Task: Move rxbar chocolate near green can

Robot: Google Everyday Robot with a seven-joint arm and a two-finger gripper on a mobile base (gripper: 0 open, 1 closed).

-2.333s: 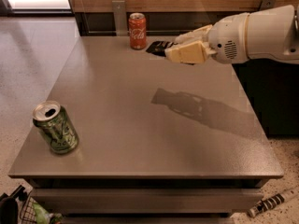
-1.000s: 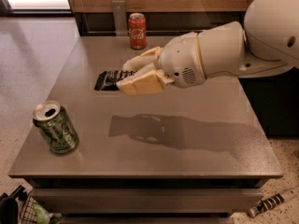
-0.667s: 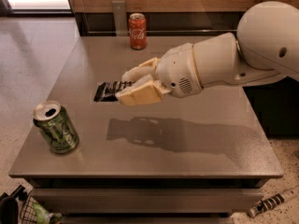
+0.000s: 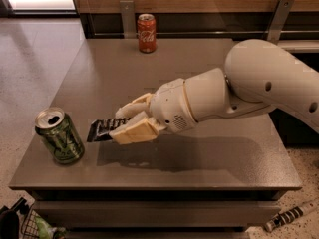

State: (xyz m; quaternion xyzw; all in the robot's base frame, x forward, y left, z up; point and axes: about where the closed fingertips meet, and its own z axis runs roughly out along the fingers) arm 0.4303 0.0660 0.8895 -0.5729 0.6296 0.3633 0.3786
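The robot's gripper needs to release the rxbar chocolate on the grey table point(image 4: 105, 155) beside the bottom of the green can, near the front edge.
The green can point(image 4: 59, 136), with dark claw markings and an open silver top, stands upright near the front left corner of the grey table point(image 4: 199, 68). My gripper point(image 4: 128, 124) is shut on the rxbar chocolate point(image 4: 103, 129), a flat black bar with pale lettering. The bar sticks out to the left of the tan fingers point(image 4: 134, 131), low over the table. Its free end is a short gap to the right of the green can, apart from it. The white arm reaches in from the right.
A red Coca-Cola can point(image 4: 146, 33) stands upright at the table's back edge. A wood-panelled wall with metal brackets runs behind it. Floor lies to the left, and small objects lie on the floor by the front corners.
The gripper has carried the bar from the back of the table, near the red can, forward and left and lower, ending close to the green can.
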